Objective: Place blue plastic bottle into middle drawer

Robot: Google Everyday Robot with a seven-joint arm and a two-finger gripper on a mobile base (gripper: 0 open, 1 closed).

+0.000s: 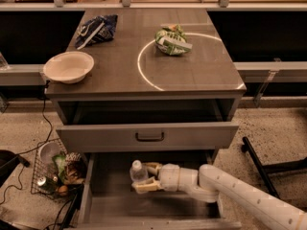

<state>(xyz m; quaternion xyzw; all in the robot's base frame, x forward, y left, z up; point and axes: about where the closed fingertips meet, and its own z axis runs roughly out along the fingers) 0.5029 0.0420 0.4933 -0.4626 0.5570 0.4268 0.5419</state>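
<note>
The blue plastic bottle, now upright inside the middle drawer, will be released by my gripper on the bottom of the middle drawer, toward the drawer's side (122, 198) nearest the wire basket.
The blue plastic bottle (138, 173), clear with a white cap, stands upright inside the middle drawer (144, 211), the deep open grey drawer below the top drawer of the cabinet. My gripper (145, 177) reaches in from the lower right on a white arm. Its pale fingers (144, 187) are closed around the bottle's body, one behind and one in front. The bottle's lower part is hidden by the fingers. It sits over the left middle of the drawer floor.
Above is a shallower grey drawer with a dark bar handle (149, 136), partly pulled out. The cabinet top holds a white bowl (68, 66), a dark blue snack bag (97, 28) and a green bag (171, 40). A wire basket (55, 174) stands on the floor at left, and a black leg (259, 164) at right.
</note>
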